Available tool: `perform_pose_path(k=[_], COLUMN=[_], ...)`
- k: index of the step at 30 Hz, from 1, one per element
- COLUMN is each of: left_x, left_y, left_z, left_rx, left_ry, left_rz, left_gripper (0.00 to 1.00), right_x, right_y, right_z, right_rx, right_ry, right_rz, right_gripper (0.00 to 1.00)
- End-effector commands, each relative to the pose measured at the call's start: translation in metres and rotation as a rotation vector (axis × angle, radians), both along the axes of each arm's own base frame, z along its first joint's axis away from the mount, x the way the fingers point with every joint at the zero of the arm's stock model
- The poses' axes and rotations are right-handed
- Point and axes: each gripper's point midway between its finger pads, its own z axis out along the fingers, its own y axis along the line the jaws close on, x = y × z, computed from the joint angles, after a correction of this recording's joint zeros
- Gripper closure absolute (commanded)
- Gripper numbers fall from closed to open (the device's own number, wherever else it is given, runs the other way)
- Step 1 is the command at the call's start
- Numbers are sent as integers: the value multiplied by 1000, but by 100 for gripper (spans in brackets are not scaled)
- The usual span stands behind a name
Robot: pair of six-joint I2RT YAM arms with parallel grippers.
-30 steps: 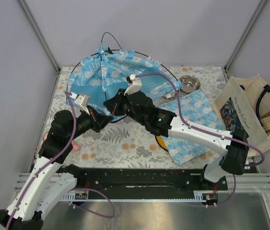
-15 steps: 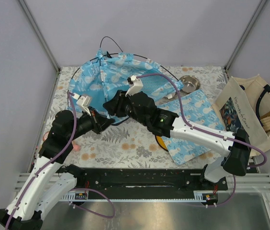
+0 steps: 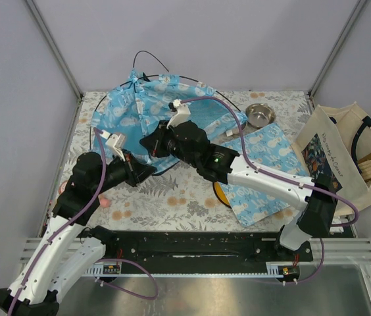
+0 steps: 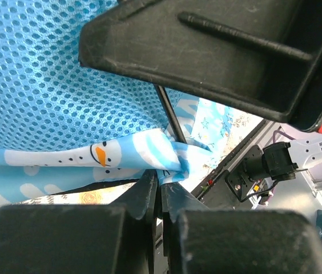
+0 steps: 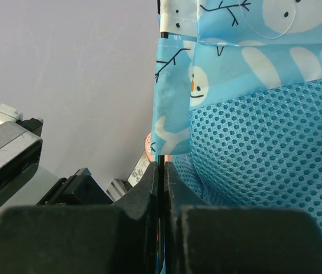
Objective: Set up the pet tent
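My left gripper is pinching the printed corner that is bunched up beside the black pole. Next, I open it, let the fabric spread and take its lower edge (image 4: 168,177) near the pole.
The pet tent (image 3: 162,105), light-blue fabric with a snowman print, lies half collapsed at the back of the table, and thin black poles (image 3: 147,58) loop out of it. My left gripper (image 3: 148,170) is at its near edge. In the left wrist view the left gripper (image 4: 162,181) is shut on a bunched corner of printed fabric (image 4: 169,157), beside a black pole (image 4: 169,117). My right gripper (image 3: 147,143) is just behind it. In the right wrist view the right gripper (image 5: 160,166) is shut on a thin black pole that comes out of the fabric sleeve (image 5: 169,123), next to blue mesh (image 5: 264,160).
A flat mat (image 3: 268,172) of matching blue print lies right of centre, under the right arm. A metal bowl (image 3: 260,115) stands behind it and a cream tote bag (image 3: 343,155) at the right edge. A yellow object (image 3: 219,193) shows under the right forearm. Grey walls close the back and sides.
The right gripper opened and shut again on the pole, and barely moved. The tent's fabric has sagged and spread to the left. The left gripper has stayed shut.
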Motion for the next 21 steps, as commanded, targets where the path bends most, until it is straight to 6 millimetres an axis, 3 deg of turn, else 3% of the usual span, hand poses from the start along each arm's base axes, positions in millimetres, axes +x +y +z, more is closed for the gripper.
perform_pose_path(k=[1,7,15,21], left_x=[-8,-9,-4,3], left_y=[-3,-1,1,2], left_z=[17,13,20,29], left_rx=[-27,-19,-14,-59], left_ry=[-41,-39,-56,-63], left_rz=[-39,-36,-13,33], left_gripper=[94,76,78,74], right_x=[42,55,55,57], right_y=[-14,-23,-24,-28], right_z=[-1,0,-4,-7], right_rx=[21,101,86,77], right_ry=[-3,17,16,13], right_rz=[-141,-253,-255,-274], right_gripper=[100,100,100,100])
